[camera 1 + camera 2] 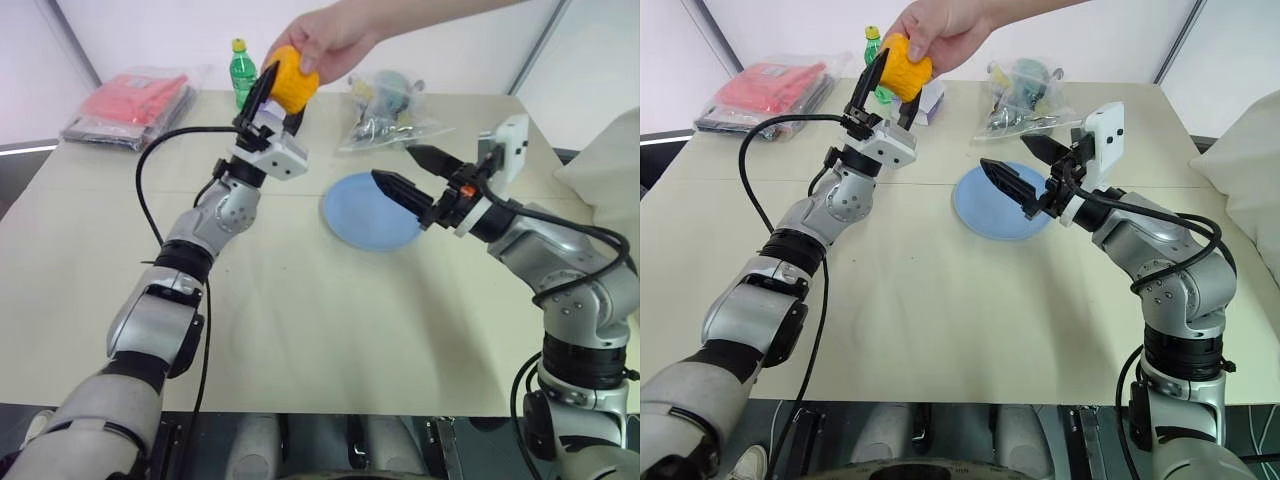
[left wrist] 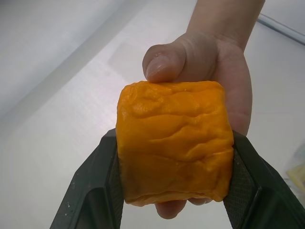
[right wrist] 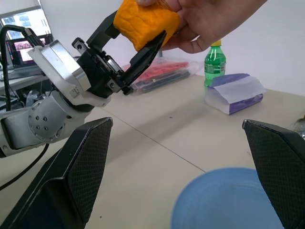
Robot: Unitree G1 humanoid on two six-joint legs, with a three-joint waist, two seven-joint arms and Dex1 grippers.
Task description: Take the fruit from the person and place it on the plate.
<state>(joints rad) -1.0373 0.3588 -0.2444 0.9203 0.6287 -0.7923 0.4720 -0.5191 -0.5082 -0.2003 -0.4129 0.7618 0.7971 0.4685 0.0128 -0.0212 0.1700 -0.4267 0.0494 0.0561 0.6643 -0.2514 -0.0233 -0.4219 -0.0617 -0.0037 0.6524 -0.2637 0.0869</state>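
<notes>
I should use my left gripper to set the orange-yellow fruit, now held high above the table, down gently, close to the middle of the light-blue plate [image 1: 365, 211].
The person's hand [image 1: 335, 40] reaches in from the far side and holds the blocky orange-yellow fruit [image 1: 291, 80] high above the table. My left gripper [image 1: 280, 97] is raised to it, and the two black fingers press against opposite sides of the fruit [image 2: 174, 143] while the person's thumb and fingers still grip it from behind. The light-blue plate [image 1: 365, 215] lies flat on the table, centre-right. Just above the plate's near right side hovers my right gripper [image 1: 395, 163], open with nothing between its fingers.
A green bottle with a yellow cap [image 1: 242, 70] stands behind the left gripper. A red packet in clear wrap [image 1: 135, 105] lies far left, a clear bag of small items [image 1: 390, 110] behind the plate, and a purple-and-white box [image 3: 236, 93] beside the bottle.
</notes>
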